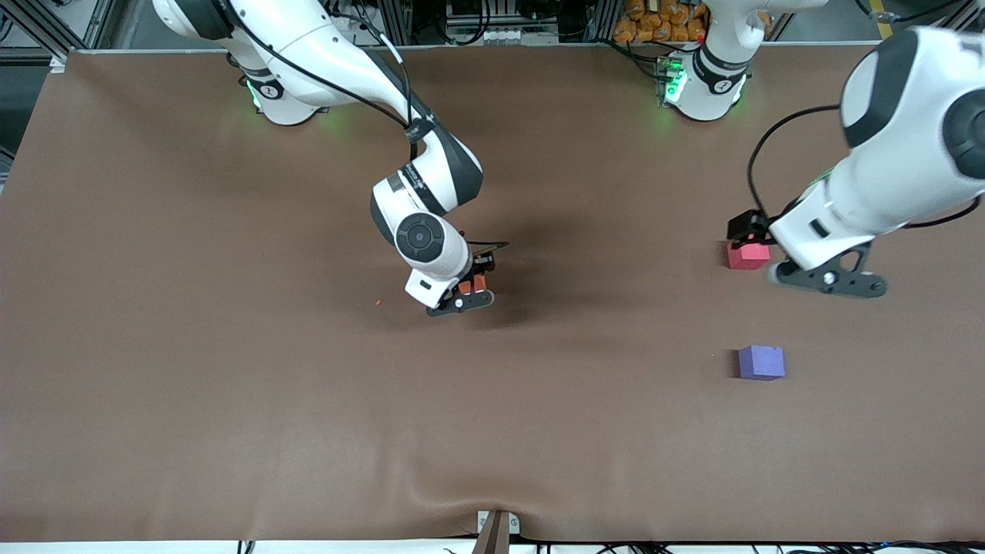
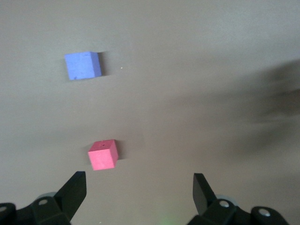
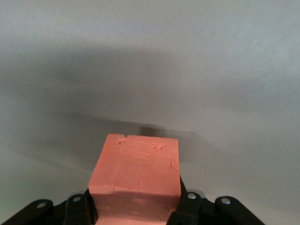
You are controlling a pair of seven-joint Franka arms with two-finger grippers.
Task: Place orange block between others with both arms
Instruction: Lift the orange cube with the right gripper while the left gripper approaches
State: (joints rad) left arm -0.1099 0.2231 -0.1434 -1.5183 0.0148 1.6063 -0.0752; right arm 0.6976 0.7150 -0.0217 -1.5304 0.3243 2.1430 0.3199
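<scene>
Next, I let go of the orange block with my right gripper on the bare brown mat [image 1: 491, 266] beside that gripper's fingers, toward the pinkish-red cube.
The orange block [image 1: 472, 285] [image 3: 136, 173] sits between the fingers of my right gripper [image 1: 464, 296] [image 3: 136, 208], which is shut on it low over the middle of the table. Toward the left arm's end lie the two others. The pinkish-red cube [image 1: 747, 255] [image 2: 103, 154] is farther from the front camera than the purple cube [image 1: 762, 362] [image 2: 83, 65]. A block-sized gap of bare table separates them. My left gripper [image 1: 827, 278] [image 2: 139, 190] hangs open and empty high above the pinkish-red cube, which lies on the table well below its fingers [image 2: 75, 190].
The brown mat [image 1: 231, 385] covers the whole table. A tiny red crumb [image 1: 378, 302] lies near the right gripper. A bracket [image 1: 496, 527] sits at the table's front edge, and both arm bases stand along the back edge.
</scene>
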